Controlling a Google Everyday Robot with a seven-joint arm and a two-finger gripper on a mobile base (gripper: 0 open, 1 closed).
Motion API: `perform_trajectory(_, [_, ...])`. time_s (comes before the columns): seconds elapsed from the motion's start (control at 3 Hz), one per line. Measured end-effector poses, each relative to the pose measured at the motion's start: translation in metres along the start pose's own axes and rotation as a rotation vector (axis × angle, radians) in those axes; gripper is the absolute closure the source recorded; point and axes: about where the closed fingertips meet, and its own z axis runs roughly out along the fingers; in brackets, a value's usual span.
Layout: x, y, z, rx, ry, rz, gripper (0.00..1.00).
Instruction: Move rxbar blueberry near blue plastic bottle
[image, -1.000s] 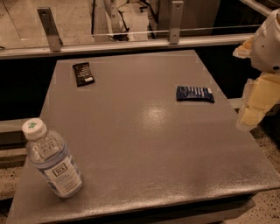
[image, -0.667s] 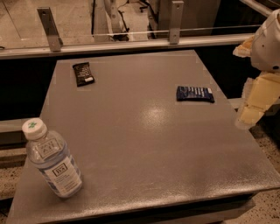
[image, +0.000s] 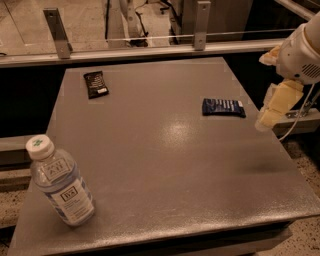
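Note:
The robot's gripper should next move to the rxbar blueberry's middle (image: 228, 107) and close there, leaving both of its ends sticking out.
The rxbar blueberry (image: 223, 107) is a flat dark navy wrapper with white print, lying on the right part of the grey table (image: 165, 165). The blue plastic bottle (image: 61, 181) is clear with a white cap and a white label, and it stands upright at the table's front left corner. My gripper (image: 265, 121) hangs off the table's right edge, pointing down, just to the right of the bar and a little above table height. It holds nothing that I can see.
A smaller black wrapper with a white patch (image: 95, 83) lies at the back left of the table. A metal rail with two posts (image: 150, 47) runs along the far edge. The floor drops away past the right edge.
My gripper has shifted a little to the left and up, closer to the bar. The bar, the bottle and the black wrapper have not moved.

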Motion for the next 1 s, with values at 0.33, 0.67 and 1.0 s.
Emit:
perform_trajectory(0.33, [0.013,-0.028,0.030,-0.015,-0.063,0.045,0.00])
perform_trajectory(0.67, [0.022,-0.046,0.059,-0.056,-0.123,0.087,0.00])
perform_trajectory(1.0, [0.023,-0.057,0.080,-0.094,-0.176,0.114,0.00])
